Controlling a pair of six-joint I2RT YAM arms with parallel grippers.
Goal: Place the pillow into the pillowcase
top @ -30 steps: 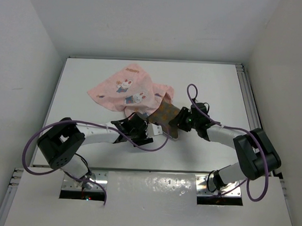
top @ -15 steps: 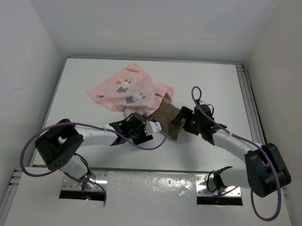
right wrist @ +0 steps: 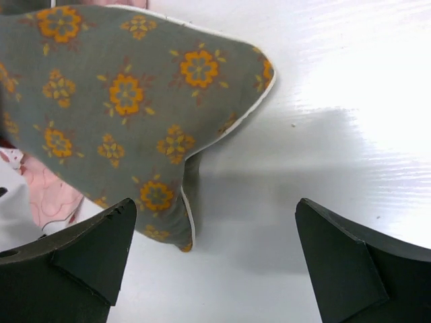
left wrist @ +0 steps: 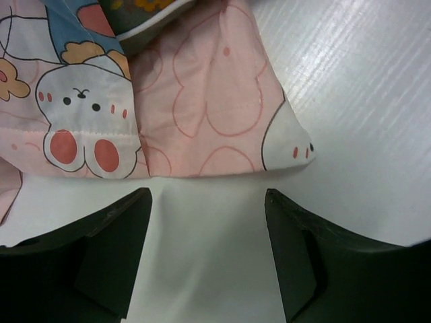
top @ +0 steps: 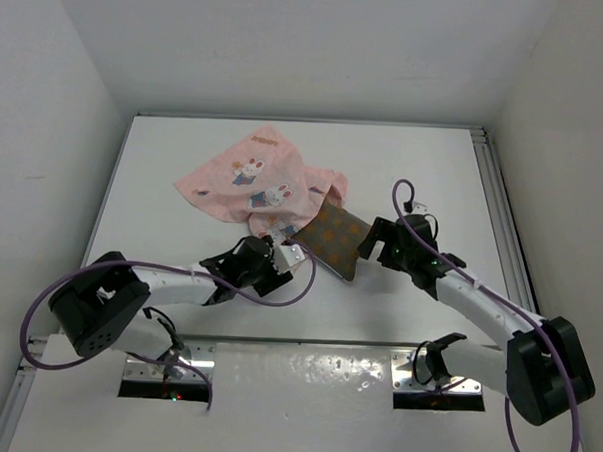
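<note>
The robot's right gripper should next move to the olive-brown pillow and grasp its exposed edge's middle (top: 359,254) (right wrist: 186,160), between the near and far corners.
The pink pillowcase (top: 251,179) with cartoon rabbits lies crumpled at the table's middle back. The olive-brown pillow (top: 333,235) with orange flowers pokes out of its right side, its near corner resting on the table. My right gripper (top: 371,244) stands open just right of that corner, nothing between its jaws; in the right wrist view the pillow (right wrist: 128,114) fills the upper left. My left gripper (top: 280,257) stands open just in front of the pillowcase's near edge. The left wrist view shows the pillowcase (left wrist: 202,101) just beyond the jaws, apart from them, and a pillow edge (left wrist: 145,23) above.
The white table (top: 179,281) is walled by white panels on three sides. A metal rail (top: 497,210) runs along its right edge. Purple cables loop off both arms.
My right gripper has let go of the pillow, opened wide and drawn back to the right. The left gripper has pulled back toward the near edge, off the pillowcase. The pillow now rests flatter.
</note>
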